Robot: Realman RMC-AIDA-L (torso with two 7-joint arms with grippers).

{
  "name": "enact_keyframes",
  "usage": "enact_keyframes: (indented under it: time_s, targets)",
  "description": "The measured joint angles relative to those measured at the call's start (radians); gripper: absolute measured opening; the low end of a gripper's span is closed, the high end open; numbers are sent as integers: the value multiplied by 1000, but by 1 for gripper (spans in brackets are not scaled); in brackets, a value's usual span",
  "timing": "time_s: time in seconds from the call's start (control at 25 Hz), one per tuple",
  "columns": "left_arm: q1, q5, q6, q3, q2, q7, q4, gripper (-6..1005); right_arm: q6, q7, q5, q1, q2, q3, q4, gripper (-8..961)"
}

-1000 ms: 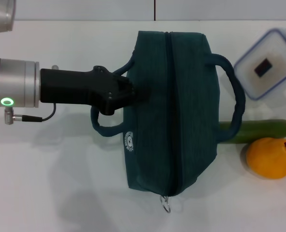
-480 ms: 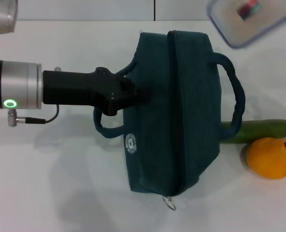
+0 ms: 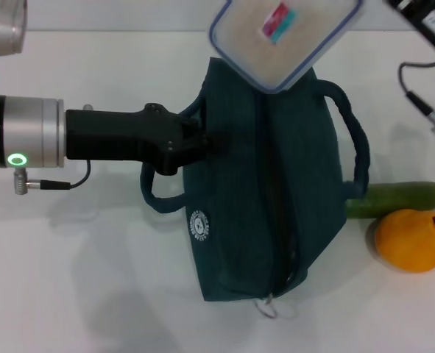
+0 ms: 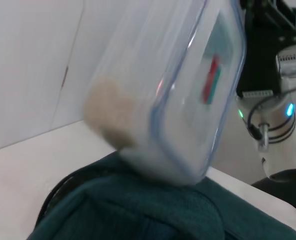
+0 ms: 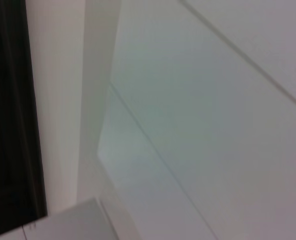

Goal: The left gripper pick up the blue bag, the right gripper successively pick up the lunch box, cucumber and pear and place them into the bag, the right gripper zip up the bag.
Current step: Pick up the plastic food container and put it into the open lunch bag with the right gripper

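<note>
My right gripper is holding the lunch box, which hangs tilted above the bag's far end. It will let go of it inside the blue bag, down through its gaping zip line (image 3: 269, 158).
The blue bag (image 3: 276, 191) lies on the white table (image 3: 92, 294), its zip line running along its top and gaping a little toward the near end. My left gripper (image 3: 206, 143) is shut on the bag's left side beside a handle. The clear lunch box (image 3: 283, 33) with a blue rim hangs tilted in the air over the bag's far end, held by my right gripper (image 4: 250, 40), whose arm (image 3: 423, 22) shows at the top right. The box also shows in the upper middle of the left wrist view (image 4: 173, 95). The green cucumber (image 3: 397, 198) and the orange-yellow pear (image 3: 411, 240) lie right of the bag.
The bag's right handle (image 3: 357, 147) loops out toward the cucumber. A metal zip-pull ring (image 3: 267, 309) lies at the bag's near end. A cable (image 3: 423, 95) hangs from the right arm. The right wrist view shows only wall.
The lunch box has moved left from the upper right to above the bag's far end, tilting as it went. The bag has shifted slightly and its zip gapes more.
</note>
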Motion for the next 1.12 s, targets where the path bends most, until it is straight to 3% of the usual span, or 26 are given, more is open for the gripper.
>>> enact_keyframes:
  time_s: [0.56,1.0,1.12]
  targets:
    - [2,0,-9,-75,2,50,-52,71,60,29,-188,-46,-9,2,2,156]
    - [2,8,-22,-76,1,52,-52,72,157,55,-388,-25,-22,5,-14,168]
    - [2,9,-24,-74,1,52,-52,73,160,57,-400,-22,-14,3,-20,171]
